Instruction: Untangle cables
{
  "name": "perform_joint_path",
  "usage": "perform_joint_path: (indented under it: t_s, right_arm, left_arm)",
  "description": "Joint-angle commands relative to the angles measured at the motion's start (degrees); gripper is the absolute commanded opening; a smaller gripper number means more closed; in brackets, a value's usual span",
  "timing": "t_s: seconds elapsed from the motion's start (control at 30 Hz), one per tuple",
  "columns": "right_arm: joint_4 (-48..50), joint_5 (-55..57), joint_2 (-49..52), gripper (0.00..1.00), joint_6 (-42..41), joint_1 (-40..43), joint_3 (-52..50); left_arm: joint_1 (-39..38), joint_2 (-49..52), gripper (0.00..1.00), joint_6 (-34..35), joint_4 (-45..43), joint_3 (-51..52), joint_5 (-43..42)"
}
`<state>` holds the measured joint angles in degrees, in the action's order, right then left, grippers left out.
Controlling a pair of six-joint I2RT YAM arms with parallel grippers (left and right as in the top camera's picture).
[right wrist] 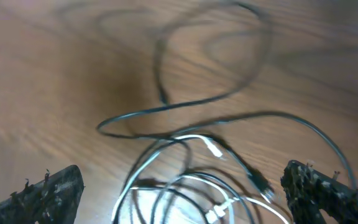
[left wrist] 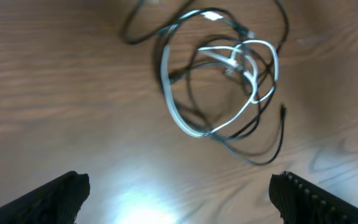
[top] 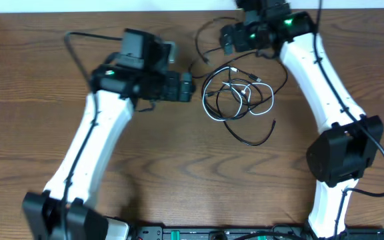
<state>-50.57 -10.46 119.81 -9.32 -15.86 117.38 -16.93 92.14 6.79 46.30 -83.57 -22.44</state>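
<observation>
Next, I close my left gripper on the part of the black cord inside the coil (top: pixel 225 85) (left wrist: pixel 199 56), just in front of the plug of the white cord.
The cables (top: pixel 240 97) lie tangled in a loose coil on the wooden table, black cords looped with one white/grey cord; a black end trails to the front right. My left gripper (top: pixel 185 87) is open and empty, just left of the coil. In the left wrist view the coil (left wrist: pixel 222 81) lies ahead of the open fingers (left wrist: pixel 179 199). My right gripper (top: pixel 231 37) is open and empty, just behind the coil. In the right wrist view the cords (right wrist: pixel 191 174) lie between and beyond the open fingers (right wrist: pixel 185 196), not gripped.
A thicker black wire (top: pixel 79 50) loops off the left arm at the back left. The table's far edge (top: pixel 179 7) meets a white wall. A black rail (top: pixel 219 233) runs along the front edge between the arm bases.
</observation>
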Motion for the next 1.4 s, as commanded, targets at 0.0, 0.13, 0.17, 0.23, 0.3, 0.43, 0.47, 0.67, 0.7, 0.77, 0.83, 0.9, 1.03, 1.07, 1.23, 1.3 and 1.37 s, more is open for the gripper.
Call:
perform_joint_path:
  t_s: [0.0,0.13,0.17,0.23,0.3,0.43,0.47,0.67,0.7,0.77,0.83,0.9,1.03,1.07,1.23,1.3,1.37]
  right_arm:
    - [-1.4,1.1,-2.6,0.99,-6.2,4.6,0.8]
    - [-4.7,1.1,-2.6,0.99,-6.3,7.6,0.7]
    - [-5.5,1.1,-2.6,0.99,-5.8,8.0,0.7]
    - [-7.1,1.1,-2.5,0.99,-3.8,8.5,0.7]
    - [-8.1,1.1,-2.5,0.99,-3.2,8.5,0.7]
    - [-9.1,1.2,-2.5,0.99,-2.5,8.4,0.6]
    - [-9.2,1.3,-2.5,0.99,-2.3,8.3,0.5]
    - [-9.2,1.3,-2.5,0.98,-2.3,8.3,-0.7]
    - [-9.0,1.3,-2.5,0.98,-2.3,8.2,-1.2]
    - [-8.8,1.3,-2.5,0.98,-2.0,7.9,-2.3]
    - [-8.8,1.3,-2.5,0.98,-0.7,7.5,-3.3]
    - [-8.8,1.3,-2.5,0.98,0.1,7.3,-4.3]
    - [-8.3,1.3,-2.5,0.98,0.2,7.3,-6.0]
    - [-8.1,1.3,-2.5,0.98,0.2,7.3,-6.3]
    - [-7.7,1.3,-2.5,0.97,0.2,7.3,-6.6]
    - [-7.6,1.3,-2.5,0.97,0.2,7.3,-6.6]
    - [-7.6,1.3,-2.5,0.97,0.2,7.3,-6.6]
  left_arm:
    - [-3.2,4.5,0.99,5.1,-3.1,-1.0,-0.9]
    - [-6.6,10.3,0.99,9.0,-11.3,-1.0,-0.9]
    - [-7.4,11.6,0.99,9.7,-13.6,-1.0,-0.9]
    - [-8.8,14.5,0.98,11.3,-19.1,-1.0,-0.4]
    - [-9.6,16.3,0.97,13.1,-22.0,-1.0,1.9]
    - [-11.3,20.2,0.91,16.5,-25.7,-1.0,9.5]
    - [-11.7,21.1,0.88,16.9,-26.7,-1.0,10.3]
    - [-12.8,23.9,0.62,16.9,-33.8,-1.0,10.6]
    - [-12.8,23.9,0.60,16.9,-34.6,-1.0,10.6]
    - [-12.7,23.9,0.53,16.9,-36.6,-1.0,10.8]
    - [-12.7,23.9,0.51,16.9,-37.8,-1.0,12.3]
    - [-13.0,24.0,0.50,16.9,-38.0,-1.0,14.1]
    - [-13.3,25.0,0.51,16.9,-39.1,-1.0,15.2]
    - [-13.4,25.4,0.51,16.9,-39.5,-1.0,15.2]
    - [-13.5,27.0,0.33,17.6,-41.7,-1.0,15.2]
    - [-13.5,27.0,0.13,17.6,-42.0,-1.0,15.2]
    - [-13.5,26.9,0.07,17.6,-42.1,-1.0,15.2]
